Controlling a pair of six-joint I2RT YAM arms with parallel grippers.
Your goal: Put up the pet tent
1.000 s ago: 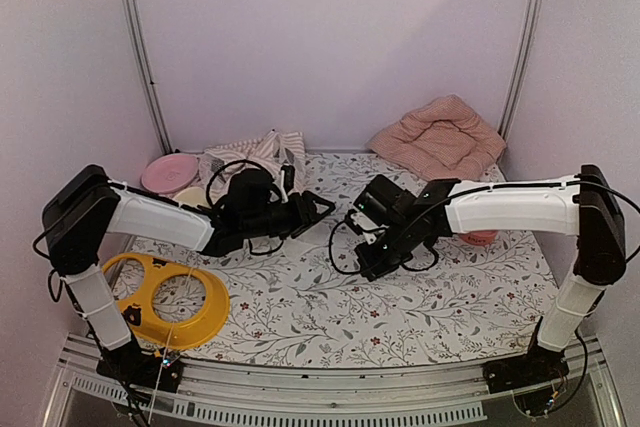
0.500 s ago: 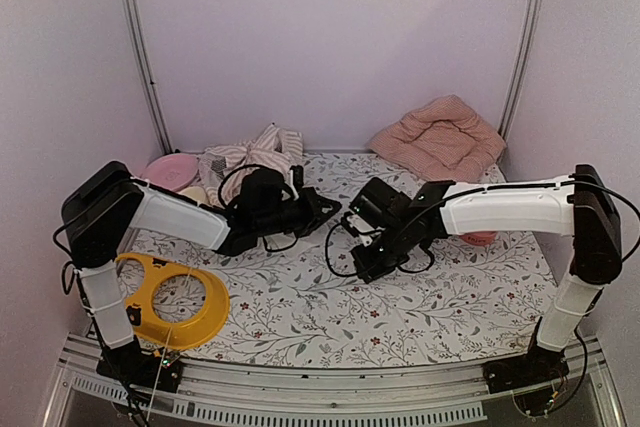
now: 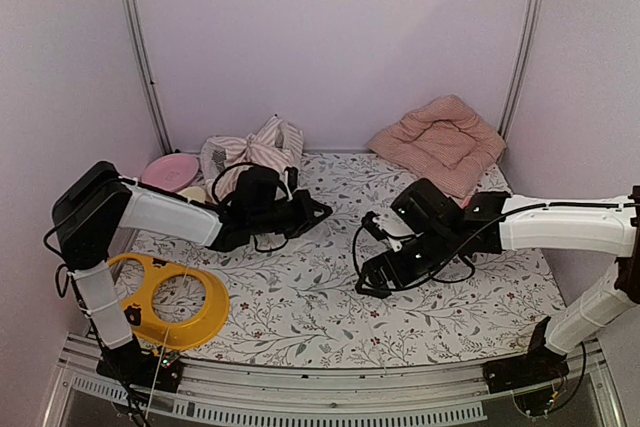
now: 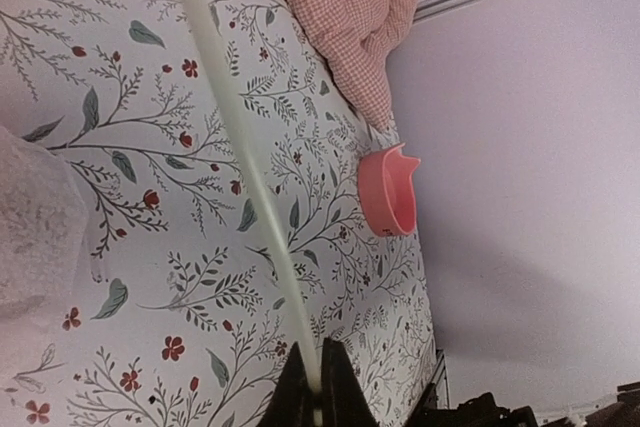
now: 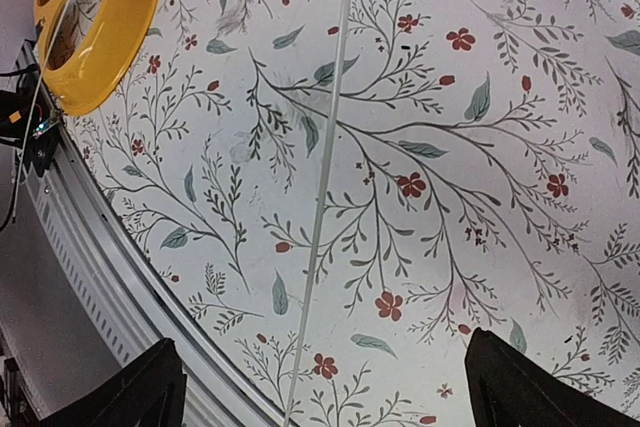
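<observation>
My right gripper is going to the thin white pole's front part [image 3: 372,331] [image 5: 291,399]. It will close there, close to the metal rail along the front of the table.
The pet tent [image 3: 255,147] is a crumpled pink-and-white striped bundle at the back left of the table. My left gripper [image 3: 322,211] reaches right from it and is shut on a thin white pole [image 4: 240,147], which runs from the fabric side down into the jaws [image 4: 316,392]. Sheer mesh [image 4: 30,227] shows at the left edge of the left wrist view. My right gripper [image 3: 372,284] hovers open over the table's middle. In the right wrist view, the thin pole [image 5: 325,187] passes untouched between the spread fingers [image 5: 325,392].
A pink checked cushion [image 3: 440,137] leans at the back right corner. A pink bowl [image 4: 390,192] sits near the right wall. A pink plate [image 3: 168,172] lies at the back left, and a yellow ring dish [image 3: 165,297] at the front left. A metal rail [image 5: 90,277] edges the table front.
My left gripper has shut on the pole. My right gripper has opened, let go and drawn back to the right and toward the front. The tent bundle has risen slightly.
</observation>
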